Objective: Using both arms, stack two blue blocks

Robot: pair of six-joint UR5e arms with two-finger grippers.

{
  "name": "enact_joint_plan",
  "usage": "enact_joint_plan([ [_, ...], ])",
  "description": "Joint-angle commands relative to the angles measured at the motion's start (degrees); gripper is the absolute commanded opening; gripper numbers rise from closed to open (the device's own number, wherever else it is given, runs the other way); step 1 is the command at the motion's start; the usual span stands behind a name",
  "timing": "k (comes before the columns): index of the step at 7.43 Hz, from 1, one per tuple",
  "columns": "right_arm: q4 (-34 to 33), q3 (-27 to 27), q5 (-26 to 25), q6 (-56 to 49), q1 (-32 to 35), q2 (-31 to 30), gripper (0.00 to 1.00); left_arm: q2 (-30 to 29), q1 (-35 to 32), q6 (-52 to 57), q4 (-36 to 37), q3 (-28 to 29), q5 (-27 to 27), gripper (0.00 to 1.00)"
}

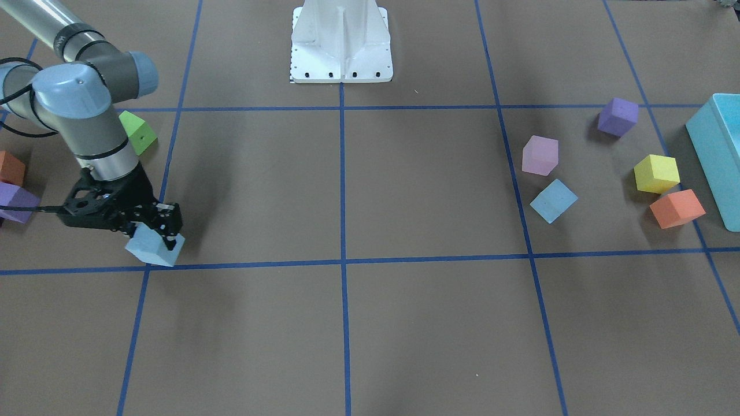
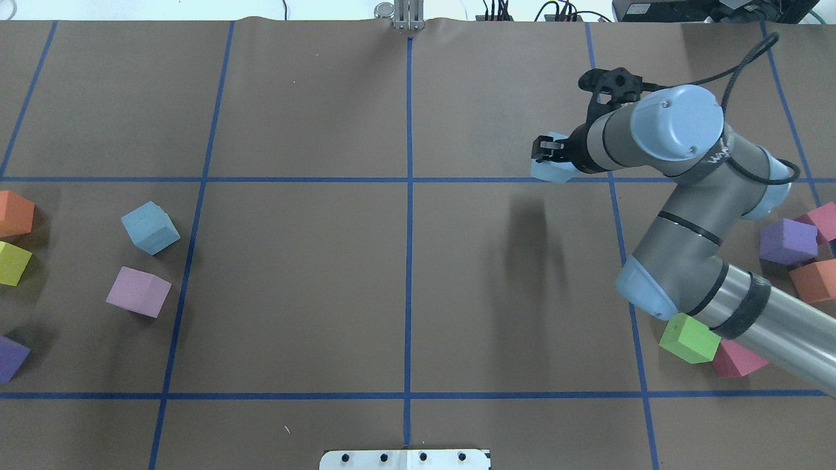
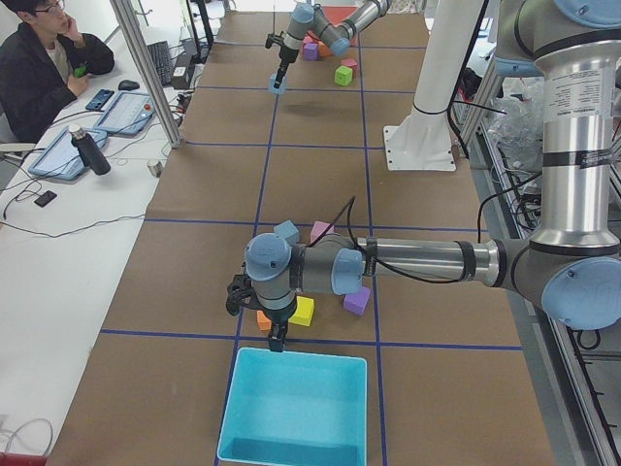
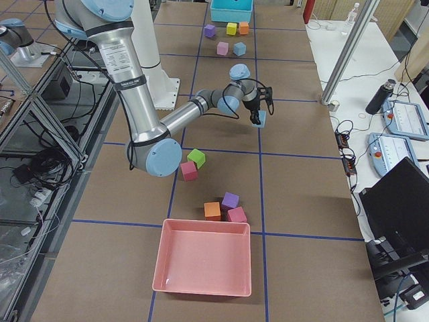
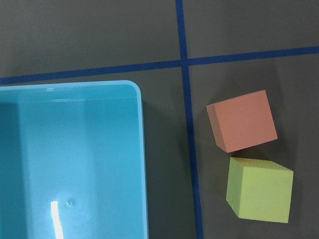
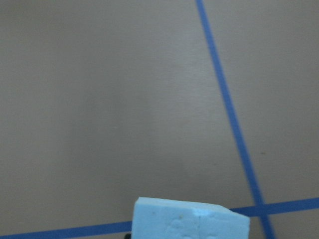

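The robot's right gripper should set the pale blue block down on the middle tape line point(image 1: 343, 186) in front of the white base mount.
My right gripper point(image 1: 155, 234) is shut on a pale blue block point(image 1: 153, 249) and holds it above the table over a blue tape line; it also shows in the overhead view point(image 2: 552, 171) and at the bottom of the right wrist view point(image 6: 189, 219). The second blue block point(image 1: 553, 200) lies on the table on the other side, next to a pink cube point(image 1: 540, 155). My left gripper point(image 3: 277, 342) shows only in the exterior left view, above the rim of the turquoise box point(image 3: 296, 408); I cannot tell whether it is open or shut.
Yellow point(image 1: 655, 173), orange point(image 1: 676, 208) and purple point(image 1: 617, 116) cubes lie by the turquoise box point(image 1: 717, 150). A green cube point(image 2: 689, 337) and other cubes lie under my right arm. The white base mount point(image 1: 341, 43) stands at the middle. A pink tray point(image 4: 203, 257) sits at the right end.
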Motion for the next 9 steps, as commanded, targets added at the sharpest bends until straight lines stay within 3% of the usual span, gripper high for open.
enact_joint_plan([
  [1,-6.86,-0.01,-0.93,2.73,-6.67,5.98,0.00,-0.01,0.00,0.00,0.00,0.06,0.05,0.99],
  [2,-16.41,-0.27,-1.29,2.30,-9.24,10.70,0.00,-0.01,0.09,-0.09,0.00,0.06,0.05,0.99],
  [3,-20.95,-0.97,-1.64,2.29,-12.13,13.10,0.00,-0.01,0.09,-0.17,0.00,-0.03,0.05,0.99],
  [5,-21.17,-11.20,-7.41,1.42,-16.71,21.07,0.00,-0.01,0.00,-0.26,0.00,-0.03,0.05,0.99],
  [9,-21.26,-12.31,-7.53,-2.19,-17.96,21.82,0.00,-0.01,0.09,-0.44,0.00,-0.12,0.05,0.99],
])
